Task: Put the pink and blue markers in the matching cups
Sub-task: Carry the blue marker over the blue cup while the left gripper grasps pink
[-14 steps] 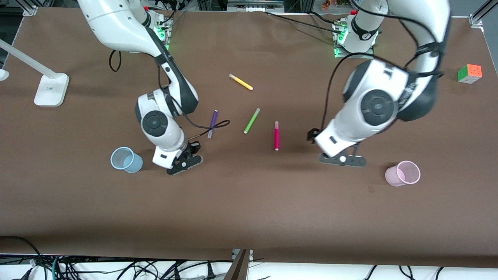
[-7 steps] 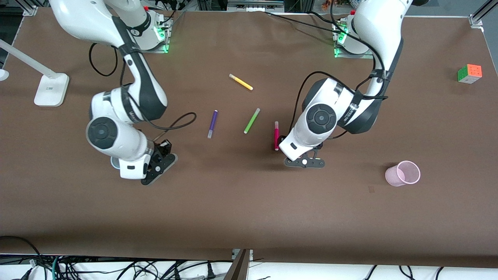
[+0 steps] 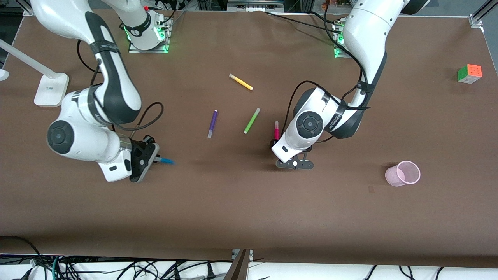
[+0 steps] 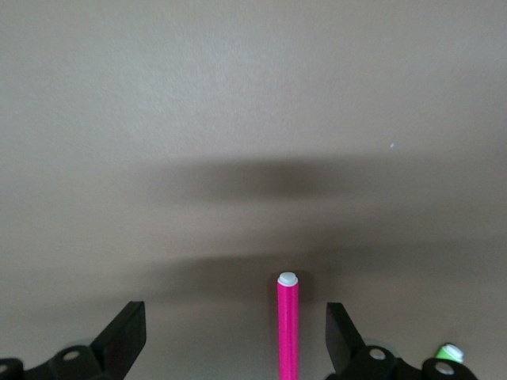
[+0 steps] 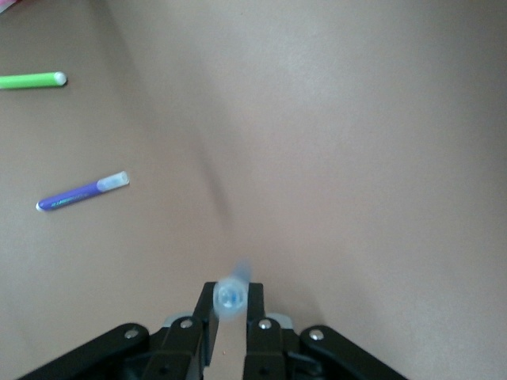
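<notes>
My left gripper is going to close on the pink marker's body (image 3: 276,136) (image 4: 288,328), just behind its white end, so that this end stays free beyond the gripper's fingers.
The pink marker (image 3: 276,130) lies on the table mid-way along it, its lower end hidden under the left arm. In the left wrist view it (image 4: 288,328) lies between my left gripper's (image 4: 234,339) open fingers (image 4: 125,334), closer to one finger. My left gripper (image 3: 292,163) hangs low over it. My right gripper (image 3: 149,159) is shut on the blue marker (image 3: 166,160), which sticks out of it sideways; the right wrist view shows its end (image 5: 231,297) between the fingers. The pink cup (image 3: 403,173) stands toward the left arm's end. The blue cup is hidden under the right arm.
A purple pen (image 3: 212,123), a green pen (image 3: 251,121) and a yellow pen (image 3: 241,82) lie between the arms, farther from the front camera. A colour cube (image 3: 469,73) sits at the left arm's end, a white lamp base (image 3: 50,89) at the right arm's end.
My left arm swung from beside the pink cup to over the pink marker. My right arm moved toward its end of the table, covering the blue cup; the blue marker now shows in its gripper.
</notes>
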